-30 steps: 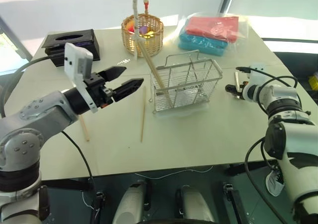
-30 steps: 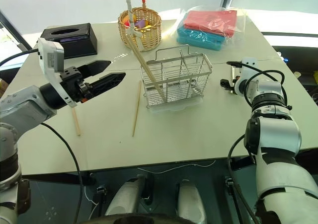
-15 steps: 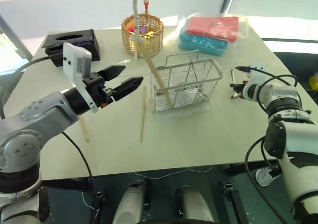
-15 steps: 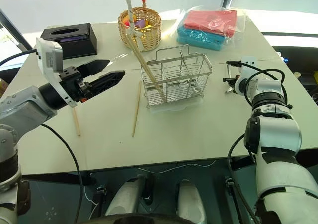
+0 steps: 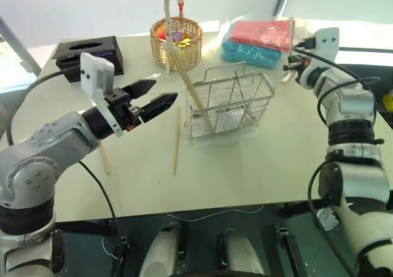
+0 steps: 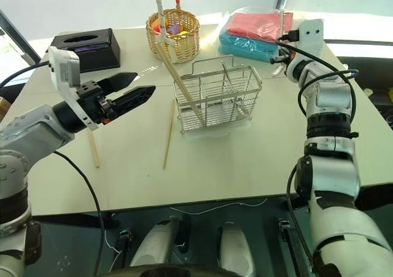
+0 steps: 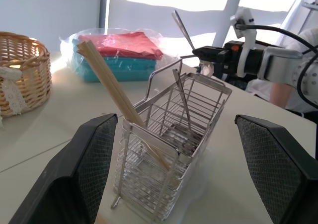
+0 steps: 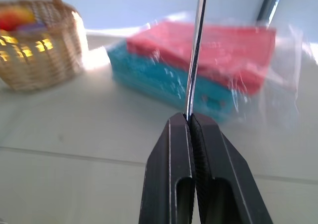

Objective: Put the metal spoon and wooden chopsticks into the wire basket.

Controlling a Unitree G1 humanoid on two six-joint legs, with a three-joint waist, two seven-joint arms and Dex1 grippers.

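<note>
I need to let go of the metal spoon with my right gripper inside the wire basket's end [image 5: 256, 88] opposite the leaning wooden chopsticks.
The wire basket [image 5: 230, 105] stands mid-table with wooden chopsticks [image 5: 191, 91] leaning in its left end. Two more chopsticks lie flat on the table, one [image 5: 177, 140] just left of the basket and one [image 5: 103, 157] under my left arm. My right gripper [image 8: 190, 117] is raised to the basket's right, near its far end, and is shut on the metal spoon [image 8: 196, 45], whose slim handle rises straight up from the fingers. My left gripper [image 5: 164, 90] hovers open left of the basket, pointing at it, with nothing between its fingers.
A round wicker basket [image 5: 176, 40] stands behind the wire basket. A black tissue box [image 5: 89, 53] sits at the far left. A clear bag of red and teal cloths [image 5: 261, 40] lies at the far right, just behind my right gripper.
My right gripper has shut on the spoon beside the basket and lifted it up and away from the table. The left arm has stayed where it was.
</note>
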